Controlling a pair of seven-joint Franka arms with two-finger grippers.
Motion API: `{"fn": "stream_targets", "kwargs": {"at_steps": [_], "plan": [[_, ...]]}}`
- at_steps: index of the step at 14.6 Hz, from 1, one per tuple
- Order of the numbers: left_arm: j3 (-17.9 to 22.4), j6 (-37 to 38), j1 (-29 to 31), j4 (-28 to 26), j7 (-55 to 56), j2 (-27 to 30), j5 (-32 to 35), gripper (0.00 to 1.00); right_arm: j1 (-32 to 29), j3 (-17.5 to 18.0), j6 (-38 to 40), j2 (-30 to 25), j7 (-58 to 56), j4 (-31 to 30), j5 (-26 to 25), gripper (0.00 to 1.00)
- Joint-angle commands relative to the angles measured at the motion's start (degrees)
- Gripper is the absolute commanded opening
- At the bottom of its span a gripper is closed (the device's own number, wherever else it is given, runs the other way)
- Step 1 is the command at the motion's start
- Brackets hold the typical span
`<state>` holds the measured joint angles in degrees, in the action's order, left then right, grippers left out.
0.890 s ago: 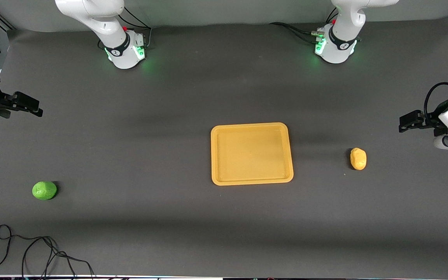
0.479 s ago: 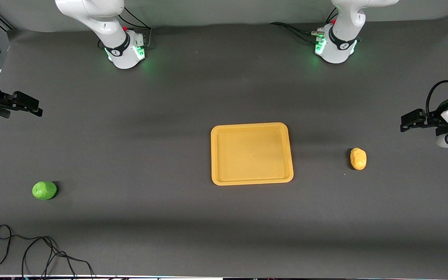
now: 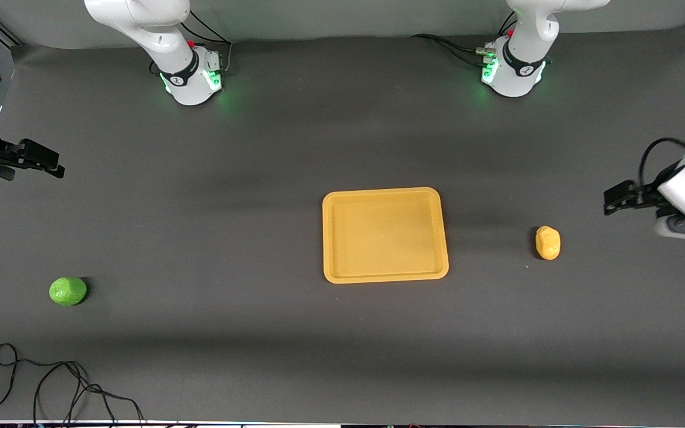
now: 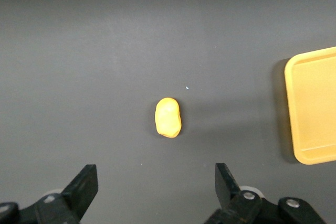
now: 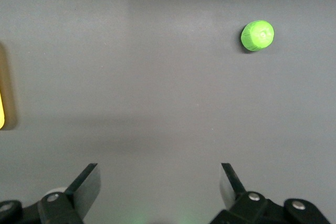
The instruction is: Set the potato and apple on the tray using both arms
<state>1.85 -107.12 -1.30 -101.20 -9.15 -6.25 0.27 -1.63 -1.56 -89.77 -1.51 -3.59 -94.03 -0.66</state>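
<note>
Next, my left gripper should go to the potato's middle (image 3: 548, 243) (image 4: 168, 118) and close there, with its fingers on the potato's long sides.
The yellow-orange tray (image 3: 342, 205) lies in the middle of the dark table. The potato (image 3: 547, 242) lies beside it toward the left arm's end, and shows in the left wrist view (image 4: 168, 117). The green apple (image 3: 68, 291) lies toward the right arm's end, nearer the front camera, and shows in the right wrist view (image 5: 257, 35). My left gripper (image 3: 613, 199) is open and empty, up over the table near the potato. My right gripper (image 3: 42, 160) is open and empty, up over the table's edge at the right arm's end.
A black cable (image 3: 51, 386) lies looped on the table near the front edge, close to the apple. The tray's edge shows in the left wrist view (image 4: 315, 103). The two green-lit arm bases (image 3: 191, 80) stand along the table's back edge.
My left gripper has moved a little toward the potato and the tray. My right gripper has barely moved. The potato, apple and tray have stayed in place.
</note>
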Motion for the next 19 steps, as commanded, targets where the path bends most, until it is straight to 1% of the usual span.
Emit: {"fn": "stream_targets", "kwargs": {"at_steps": [1, 2, 3, 5, 6, 8, 9, 12, 13, 14, 15, 16, 17, 18, 19], "plan": [[0.1, -8.4, -1.3, -10.6, 0.3, 1.1, 0.5, 0.99, 0.0, 0.2, 0.2, -0.2, 0.3, 0.5, 0.8, 1.00], [0.1, -12.0, -1.7, -13.2, 0.6, -0.4, 0.5, 0.99, -0.1, 0.1, -0.1, -0.2, 0.3, 0.2, 0.8, 1.00], [0.1, -14.8, -1.7, -14.0, 0.6, -3.0, 0.5, 0.99, -0.1, -0.1, -0.1, -0.2, 0.3, -0.4, 0.9, 1.00], [0.1, -18.2, -1.7, -14.0, 0.4, -8.3, 0.5, 0.99, -0.1, -0.5, -1.3, -0.6, 0.3, -2.0, 1.9, 1.00], [0.1, -19.3, -1.7, -14.1, 0.3, -10.5, 0.6, 0.99, -0.3, -0.5, -1.8, -0.6, 0.3, -2.2, 2.0, 1.00], [0.1, -24.2, -2.0, -13.2, 0.4, -16.5, 0.5, 1.00, -1.1, -0.9, -3.4, 0.3, -0.1, -2.2, 1.9, 1.00], [0.1, -25.5, -1.9, -13.2, 0.2, -18.3, 0.5, 1.00, -1.0, -2.6, -4.3, 1.2, -1.5, -2.1, 1.9, 1.00], [0.1, -26.6, -1.3, -13.2, -0.6, -20.6, 0.5, 0.99, -1.2, -7.6, -8.9, 4.9, -9.0, -1.2, 1.9, 1.00], [0.1, -26.6, -1.3, -13.2, -0.6, -21.6, 0.5, 1.00, -1.4, -9.8, -10.1, 7.5, -11.9, 0.8, 1.9, 1.00], [0.1, -27.0, -1.2, -13.1, -0.7, -22.7, 0.6, 1.00, -1.4, -12.0, -10.7, 11.1, -15.3, 4.1, 1.9, 1.00], [0.1, -28.6, -1.2, -13.1, -0.8, -22.9, 0.6, 0.99, -1.9, -13.6, -10.7, 14.6, -18.8, 8.5, 2.0, 1.00], [0.1, -29.4, -1.3, -13.1, -0.9, -22.9, 0.6, 0.98, -2.2, -14.4, -10.6, 17.8, -21.6, 12.2, 2.2, 1.00], [0.1, -29.3, -1.3, -13.1, -0.9, -22.5, 0.6, 0.86, -3.8, -14.4, -10.6, 20.6, -23.5, 15.5, 2.7, 1.00], [0.1, -28.7, -1.2, -13.1, -1.0, -22.1, 0.6, 0.67, -5.6, -14.4, -10.5, 22.8, -25.2, 18.1, 4.1, 1.00], [0.1, -28.0, -1.4, -13.1, -1.0, -21.8, 0.5, 0.49, -6.9, -14.3, -10.6, 24.3, -27.0, 19.1, 5.9, 1.00]]}}
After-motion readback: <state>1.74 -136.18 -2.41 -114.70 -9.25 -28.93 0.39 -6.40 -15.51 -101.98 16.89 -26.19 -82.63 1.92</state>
